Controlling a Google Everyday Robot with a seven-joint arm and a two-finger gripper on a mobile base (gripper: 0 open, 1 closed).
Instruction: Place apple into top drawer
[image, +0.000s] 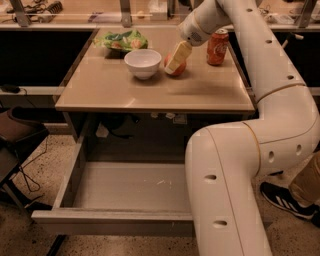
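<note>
The apple should be grabbed next, with my gripper closing on the apple's side (183, 67) that faces away from the white bowl.
The apple (179, 68) is small and red-orange and sits on the wooden table (150, 92), just right of the white bowl (143, 62). My gripper (175, 60) hangs from the white arm right at the apple, its pale tip covering the apple's front left side. The top drawer (115, 220) is pulled open below the table. Its grey floor (132, 185) holds nothing.
A red soda can (217, 46) stands at the table's back right, close to the arm. A green snack bag (122, 40) lies behind the bowl. My white arm's large segment (225, 190) covers the drawer's right side. A person's shoe (285, 200) is at the right.
</note>
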